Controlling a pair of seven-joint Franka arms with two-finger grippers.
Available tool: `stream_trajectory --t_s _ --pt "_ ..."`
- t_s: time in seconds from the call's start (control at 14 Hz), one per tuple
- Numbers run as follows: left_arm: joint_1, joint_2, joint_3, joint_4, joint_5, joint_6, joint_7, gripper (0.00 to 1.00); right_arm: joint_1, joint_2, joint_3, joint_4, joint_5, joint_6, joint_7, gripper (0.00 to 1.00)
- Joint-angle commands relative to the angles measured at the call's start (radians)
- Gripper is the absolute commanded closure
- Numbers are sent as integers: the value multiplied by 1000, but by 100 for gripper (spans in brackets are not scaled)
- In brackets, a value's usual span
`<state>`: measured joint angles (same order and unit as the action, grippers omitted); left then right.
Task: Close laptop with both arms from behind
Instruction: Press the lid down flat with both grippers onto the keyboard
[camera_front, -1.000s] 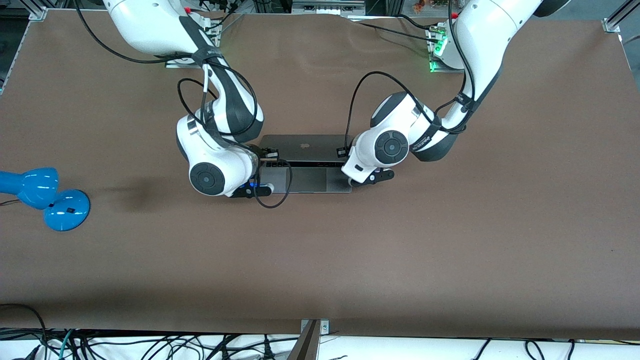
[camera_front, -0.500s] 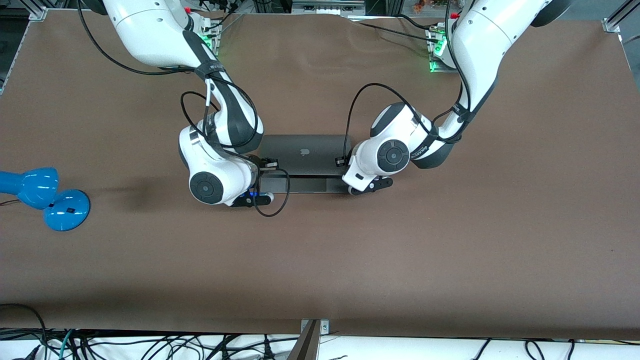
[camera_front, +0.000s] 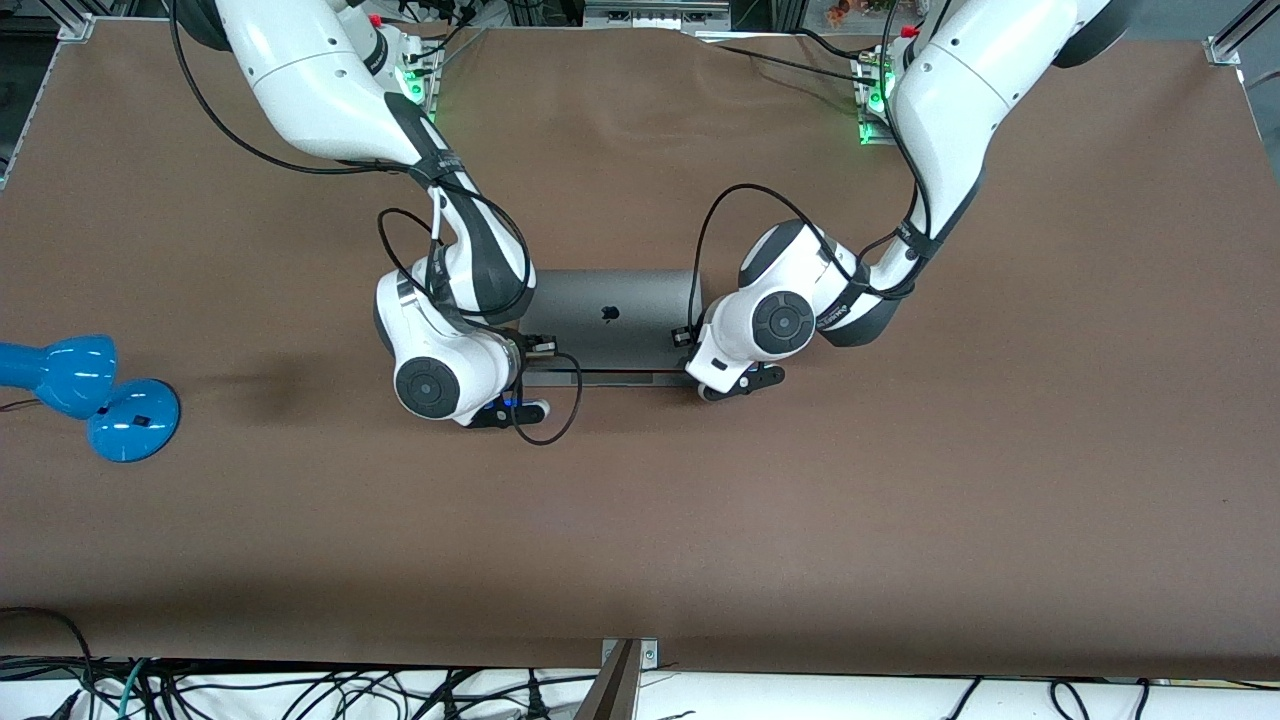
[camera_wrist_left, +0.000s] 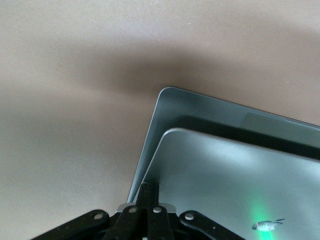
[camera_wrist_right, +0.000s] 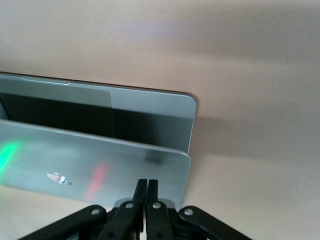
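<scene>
I will stop pressing on the laptop lid with my left gripper when it is flat on the laptop's base (camera_front: 613, 328) (camera_wrist_left: 278, 221), covering the thin strip along its edge.
The space-grey laptop (camera_front: 605, 315) lies mid-table with its lid tipped almost flat. The black apple logo faces up, and only a thin strip of the base (camera_front: 610, 379) shows at the edge nearest the front camera. My left gripper (camera_front: 683, 337) is shut and presses on the lid's corner toward the left arm's end. In the left wrist view its shut fingertips (camera_wrist_left: 150, 186) rest on the lid (camera_wrist_left: 225, 180) above the base (camera_wrist_left: 200, 107). My right gripper (camera_front: 540, 347) is shut on the other lid corner. Its fingertips (camera_wrist_right: 147, 181) touch the lid (camera_wrist_right: 100, 155) over the base (camera_wrist_right: 150, 107).
A blue desk lamp (camera_front: 90, 390) lies near the table edge at the right arm's end. Brown table surface (camera_front: 700, 520) spreads nearer the front camera. Cables loop beside both wrists.
The lid has swung down toward the front camera, covering the keyboard and trackpad. Both grippers have followed it down and forward, still shut.
</scene>
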<state>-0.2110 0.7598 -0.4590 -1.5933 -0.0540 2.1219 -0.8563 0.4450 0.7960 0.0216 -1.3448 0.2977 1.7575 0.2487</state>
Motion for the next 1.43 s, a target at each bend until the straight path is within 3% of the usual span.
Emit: stream_trajectory --t_s 0.0,0.43,1.36 --pt "-37 21 28 32 34 7 -13 100 -11 15 1 30 -14 10 -28 94" --pt "-60 46 62 32 42 41 -13 100 -11 57 1 30 -46 71 -54 94" --pt "-64 65 65 32 69 44 -13 100 -2 89 3 30 -63 119 -58 94"
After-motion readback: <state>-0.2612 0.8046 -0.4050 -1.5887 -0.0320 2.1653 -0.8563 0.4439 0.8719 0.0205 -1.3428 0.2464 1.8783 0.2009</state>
